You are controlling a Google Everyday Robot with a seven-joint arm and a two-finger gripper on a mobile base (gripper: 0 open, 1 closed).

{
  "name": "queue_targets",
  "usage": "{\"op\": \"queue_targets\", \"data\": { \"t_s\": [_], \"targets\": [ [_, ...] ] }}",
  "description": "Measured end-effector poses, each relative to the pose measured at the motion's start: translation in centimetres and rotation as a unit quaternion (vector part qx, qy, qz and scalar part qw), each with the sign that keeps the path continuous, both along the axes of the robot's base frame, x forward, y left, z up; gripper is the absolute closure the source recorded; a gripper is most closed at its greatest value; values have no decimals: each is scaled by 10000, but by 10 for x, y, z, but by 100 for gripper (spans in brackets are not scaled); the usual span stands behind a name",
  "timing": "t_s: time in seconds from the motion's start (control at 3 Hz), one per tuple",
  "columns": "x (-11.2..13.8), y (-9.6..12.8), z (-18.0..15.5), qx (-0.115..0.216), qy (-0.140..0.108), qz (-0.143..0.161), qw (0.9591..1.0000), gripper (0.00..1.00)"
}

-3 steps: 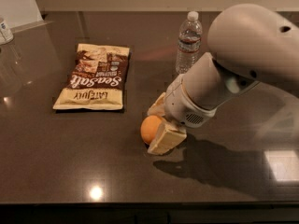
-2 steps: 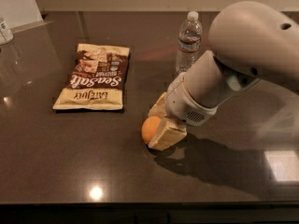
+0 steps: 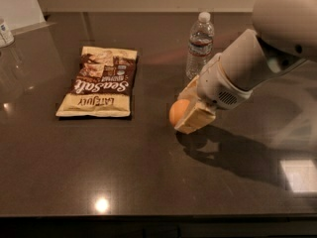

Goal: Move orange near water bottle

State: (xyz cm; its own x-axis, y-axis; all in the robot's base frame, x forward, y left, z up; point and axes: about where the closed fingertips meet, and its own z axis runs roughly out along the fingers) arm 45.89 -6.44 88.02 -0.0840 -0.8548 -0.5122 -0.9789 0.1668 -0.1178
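Next, I let the orange go from my gripper on the dark table (image 3: 212, 82), close beside the base of the water bottle, toward my arm.
The orange (image 3: 177, 112) is a small round fruit held between the two cream fingers of my gripper (image 3: 181, 114), which is shut on it. It hangs a little above the dark table (image 3: 148, 182), with its shadow below and to the right. The water bottle (image 3: 199, 46), clear with a white cap, stands upright at the back, just beyond and slightly right of the gripper, and apart from the orange. My arm comes in from the upper right.
A brown-and-cream snack bag (image 3: 101, 81) lies flat to the left of the orange. A white board (image 3: 17, 4) and a small container (image 3: 5, 32) stand at the far left back corner. The table's front edge runs along the bottom.
The gripper has lifted the orange off the table and carried it back and to the right, closer to the water bottle. The bag and bottle have not moved.
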Motion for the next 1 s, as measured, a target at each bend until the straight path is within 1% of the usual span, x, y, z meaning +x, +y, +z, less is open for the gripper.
{"op": "queue_targets", "data": {
  "t_s": [0.33, 0.67, 1.0],
  "targets": [
    [37, -29, 11, 77, 7, -503, 9987, 100],
    [71, -48, 18, 175, 42, -949, 9953, 100],
    [96, -66, 16, 223, 61, -1345, 9906, 100]
  ]
}}
